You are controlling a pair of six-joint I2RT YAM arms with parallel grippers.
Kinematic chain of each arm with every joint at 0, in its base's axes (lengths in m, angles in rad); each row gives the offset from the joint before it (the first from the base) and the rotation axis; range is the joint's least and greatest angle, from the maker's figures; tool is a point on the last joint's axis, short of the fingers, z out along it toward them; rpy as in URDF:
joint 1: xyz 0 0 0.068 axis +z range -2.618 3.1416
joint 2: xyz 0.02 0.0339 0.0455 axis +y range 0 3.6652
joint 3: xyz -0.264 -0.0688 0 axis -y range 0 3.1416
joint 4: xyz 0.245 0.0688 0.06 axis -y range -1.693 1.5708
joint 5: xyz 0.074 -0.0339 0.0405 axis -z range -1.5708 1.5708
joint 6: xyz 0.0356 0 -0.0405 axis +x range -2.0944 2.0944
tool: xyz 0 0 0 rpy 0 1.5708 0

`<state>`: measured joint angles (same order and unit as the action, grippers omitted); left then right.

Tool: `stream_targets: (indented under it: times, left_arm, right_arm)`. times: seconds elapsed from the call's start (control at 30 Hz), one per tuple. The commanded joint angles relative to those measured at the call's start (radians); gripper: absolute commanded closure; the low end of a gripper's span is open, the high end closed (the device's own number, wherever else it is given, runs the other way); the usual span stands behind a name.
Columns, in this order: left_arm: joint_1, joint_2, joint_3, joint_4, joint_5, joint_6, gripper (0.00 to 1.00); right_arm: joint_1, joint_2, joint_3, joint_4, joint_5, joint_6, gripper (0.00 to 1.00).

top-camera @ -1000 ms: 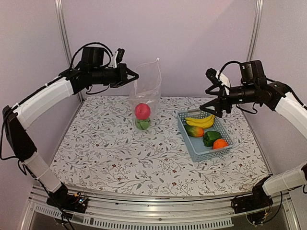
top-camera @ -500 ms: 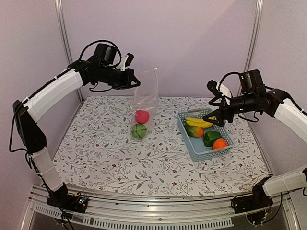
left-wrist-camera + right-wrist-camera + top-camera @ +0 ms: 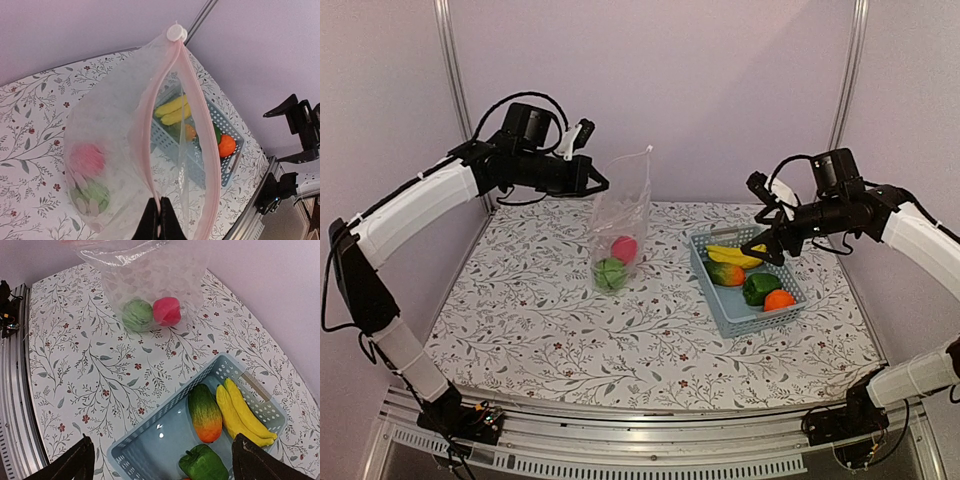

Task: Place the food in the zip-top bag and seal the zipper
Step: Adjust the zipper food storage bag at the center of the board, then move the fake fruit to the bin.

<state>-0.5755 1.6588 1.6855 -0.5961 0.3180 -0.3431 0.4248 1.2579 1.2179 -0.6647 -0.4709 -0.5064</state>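
Observation:
Next, my right gripper moves to the green-orange mango's middle point(image 3: 724, 273) point(image 3: 204, 412), beside the yellow bananas in the light-blue basket, and closes on it there.
My left gripper point(image 3: 596, 185) point(image 3: 159, 220) is shut on the pink zipper strip point(image 3: 146, 150) of the clear zip-top bag point(image 3: 622, 215), holding it upright with its mouth open. A pink-red fruit point(image 3: 623, 248) point(image 3: 166, 310) and a round green ball point(image 3: 609, 272) point(image 3: 137, 314) lie in the bag's bottom. My right gripper point(image 3: 767, 237) point(image 3: 160, 462) is open and empty above the light-blue basket point(image 3: 715, 294) point(image 3: 145, 440). In the basket lie yellow bananas point(image 3: 738, 254) point(image 3: 242, 410), a green-orange mango point(image 3: 724, 273) point(image 3: 205, 412), a green pepper point(image 3: 760, 288) point(image 3: 202, 465) and an orange point(image 3: 780, 299).
The floral tablecloth point(image 3: 540, 320) covers the table. A metal rail point(image 3: 620, 440) runs along the near edge. Upright frame posts point(image 3: 448, 60) stand at the back corners before the lilac wall.
My left gripper has shifted the bag, and the pink-red fruit and green ball have settled lower in it. My right gripper has dropped closer over the basket.

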Motion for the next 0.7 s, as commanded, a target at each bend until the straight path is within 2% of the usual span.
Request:
stream_targets:
  times: [0.0,0.33,0.67]
  left_arm:
    - [0.022,-0.048,-0.075,0.083,-0.020,0.020,1.00]
    - [0.023,-0.133,-0.218,0.250,0.041,0.032,1.00]
    - [0.020,-0.162,-0.286,0.349,0.101,0.009,1.00]
  right_arm:
    - [-0.006,0.047,0.016,0.001,0.049,0.019,0.06]
    - [-0.008,0.058,-0.042,0.002,0.107,-0.016,0.09]
    - [-0.009,0.105,-0.034,-0.005,0.175,-0.046,0.19]
